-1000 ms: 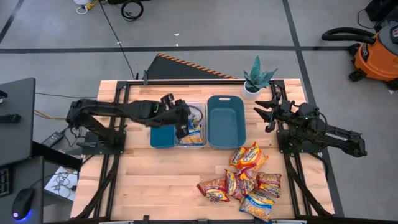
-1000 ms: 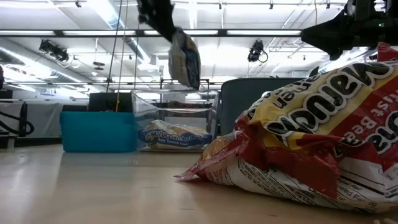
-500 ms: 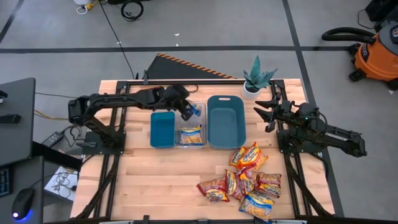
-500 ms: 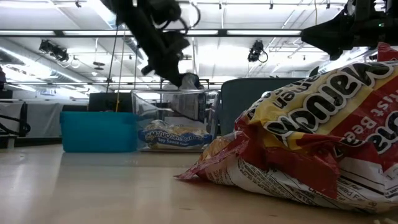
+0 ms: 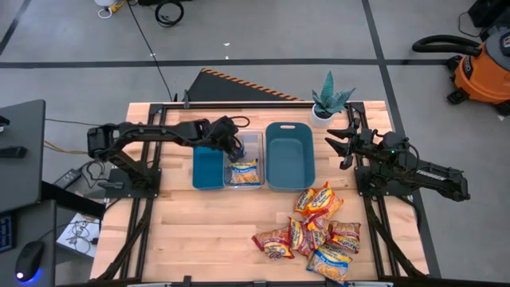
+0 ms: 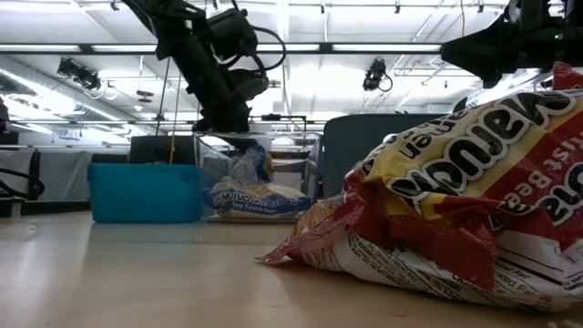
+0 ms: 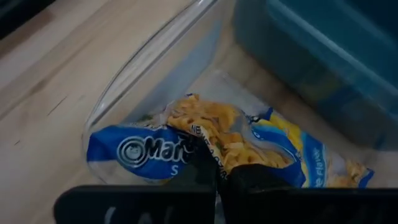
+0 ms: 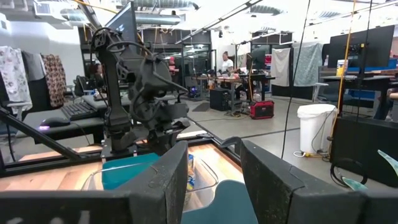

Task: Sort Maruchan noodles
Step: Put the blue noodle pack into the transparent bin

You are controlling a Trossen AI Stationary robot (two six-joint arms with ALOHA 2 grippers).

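My left gripper is to put the yellow-and-blue noodle packet down in the clear bin (image 5: 249, 166), toward the large blue-grey bin.
My left gripper (image 5: 236, 151) reaches down into the clear bin (image 5: 256, 140) and is shut on a yellow-and-blue noodle packet (image 6: 244, 167). A second blue-print packet (image 5: 245, 172) lies flat on that bin's floor toward its near end. Several red, orange and blue packets lie heaped (image 5: 317, 229) on the table's near right. My right gripper (image 5: 343, 145) hangs open and empty over the table's right side, beside the large blue-grey bin (image 5: 289, 177). My left gripper (image 7: 216, 182) pinches the packet's crumpled yellow middle (image 7: 208, 134) between its two fingers, coming from above into the clear bin. The packet hangs below the fingers inside the bin walls; whether its lower end touches the packet below, I cannot tell.
A small teal bin (image 5: 208, 177) stands left of the clear bin, the three bins side by side at mid-table. A potted plant (image 5: 328, 100) stands at the far right corner. Bare wood lies on the near left (image 5: 199, 231).
My left gripper, still shut on the packet, has swung a little toward the far edge and come down. The packet, first hanging well above the clear bin's rim, now sits inside the bin's walls.
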